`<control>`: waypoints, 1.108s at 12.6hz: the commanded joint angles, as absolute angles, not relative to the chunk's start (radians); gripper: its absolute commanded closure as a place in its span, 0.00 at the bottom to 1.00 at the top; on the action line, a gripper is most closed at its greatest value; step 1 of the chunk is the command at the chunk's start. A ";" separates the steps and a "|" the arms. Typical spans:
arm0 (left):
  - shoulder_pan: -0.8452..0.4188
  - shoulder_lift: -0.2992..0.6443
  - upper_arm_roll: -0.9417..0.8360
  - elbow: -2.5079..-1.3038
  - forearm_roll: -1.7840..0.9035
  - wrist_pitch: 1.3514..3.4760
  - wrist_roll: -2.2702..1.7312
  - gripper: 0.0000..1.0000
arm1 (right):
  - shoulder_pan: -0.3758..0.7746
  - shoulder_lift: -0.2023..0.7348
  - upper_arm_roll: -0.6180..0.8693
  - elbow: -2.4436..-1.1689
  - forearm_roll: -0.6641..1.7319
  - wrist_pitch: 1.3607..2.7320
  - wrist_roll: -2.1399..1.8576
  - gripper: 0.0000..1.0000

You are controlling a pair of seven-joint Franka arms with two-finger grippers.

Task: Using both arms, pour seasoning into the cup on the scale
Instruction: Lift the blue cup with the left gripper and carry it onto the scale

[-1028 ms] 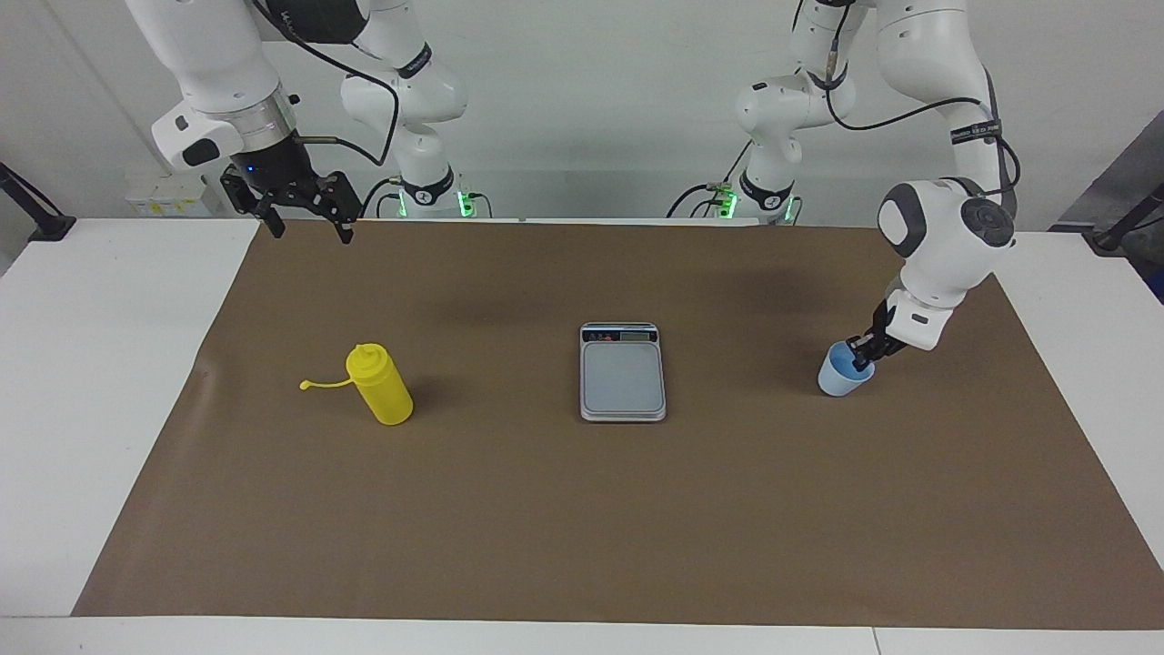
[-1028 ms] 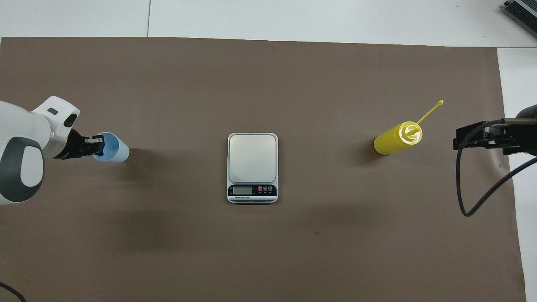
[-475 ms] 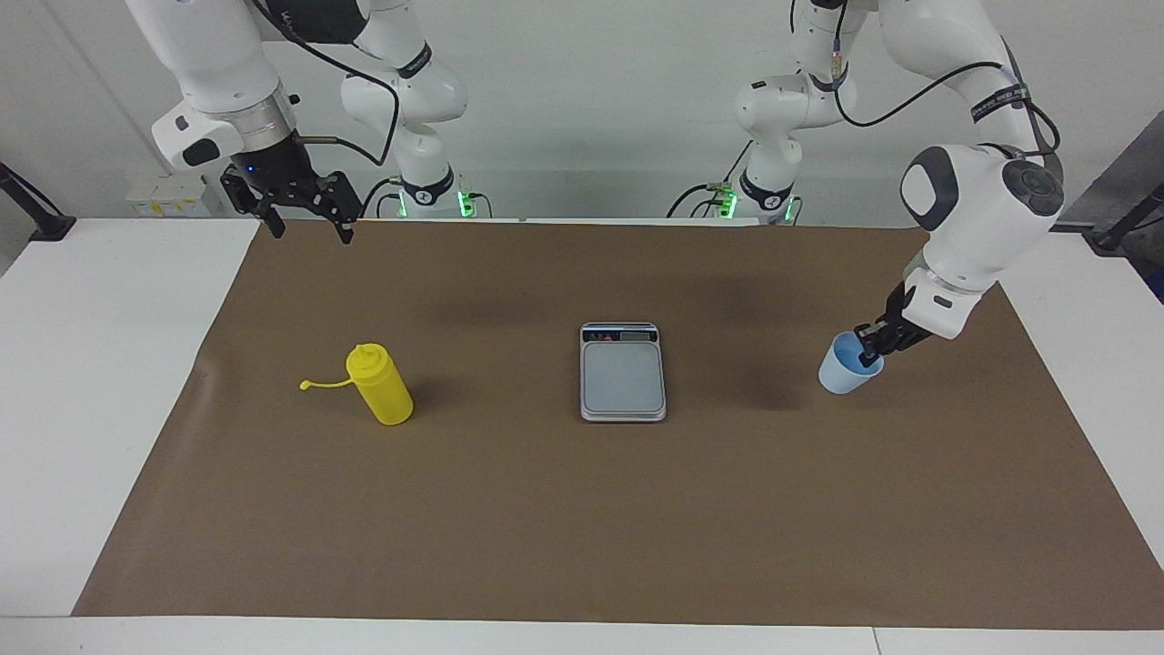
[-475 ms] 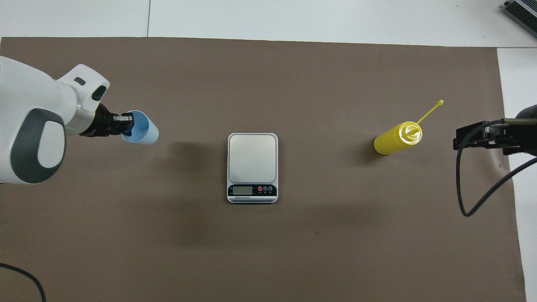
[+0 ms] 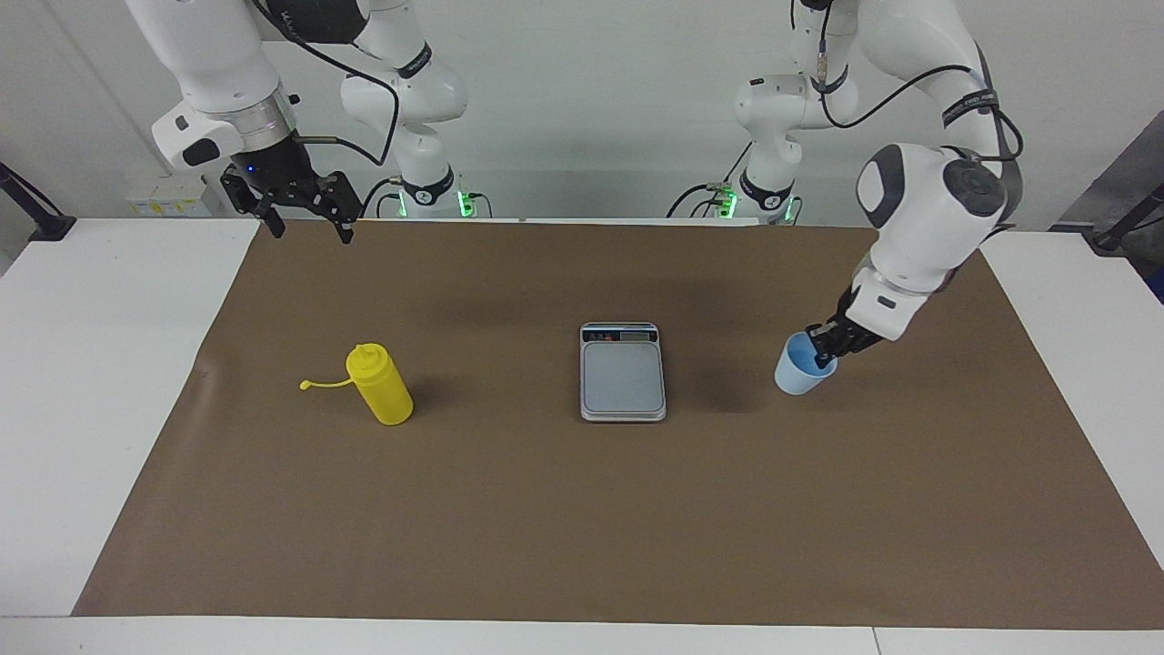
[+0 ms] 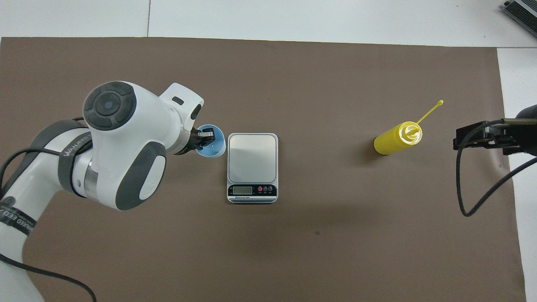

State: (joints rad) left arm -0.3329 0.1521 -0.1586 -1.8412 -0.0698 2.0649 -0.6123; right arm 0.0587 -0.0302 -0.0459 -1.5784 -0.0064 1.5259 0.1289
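Observation:
The robot's left gripper will release the pale blue cup, now hanging well above the mat, near the middle of the silver-grey scale's empty plate [image 6: 252, 162].
The pale blue cup [image 5: 797, 377] [image 6: 215, 147] hangs slightly tilted well above the mat, beside the scale on the side toward the left arm's end. My left gripper [image 5: 826, 349] [image 6: 205, 137] is shut on the cup's rim, one finger inside and one outside. The silver-grey scale [image 5: 623, 375] [image 6: 252, 156] lies at the middle of the mat with nothing on its plate. The yellow seasoning bottle [image 5: 384, 387] [image 6: 394, 140] stands toward the right arm's end, its cap strap sticking out. My right gripper [image 5: 311, 233] [image 6: 462, 140] waits open and empty, high over the mat's side edge at the right arm's end.
A brown mat [image 5: 582, 528] covers most of the white table [image 5: 100, 364]. Two small arm bases with green lights [image 5: 436, 196] stand at the robots' end. A black cable [image 6: 465, 197] loops down from the right arm.
My left gripper has lifted the cup off the mat and carried it from the left arm's end toward the scale. The right arm, bottle and scale have not moved.

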 commanded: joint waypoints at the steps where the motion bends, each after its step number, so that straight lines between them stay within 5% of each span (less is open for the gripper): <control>1: -0.402 0.167 -0.141 -1.841 -0.023 2.101 -0.695 1.00 | 0.048 -0.052 -0.044 -1.601 0.009 1.528 0.114 0.00; 14: -0.534 0.242 -0.141 -1.898 0.069 2.236 -0.856 1.00 | 0.048 -0.051 -0.051 -1.601 0.009 1.525 0.112 0.00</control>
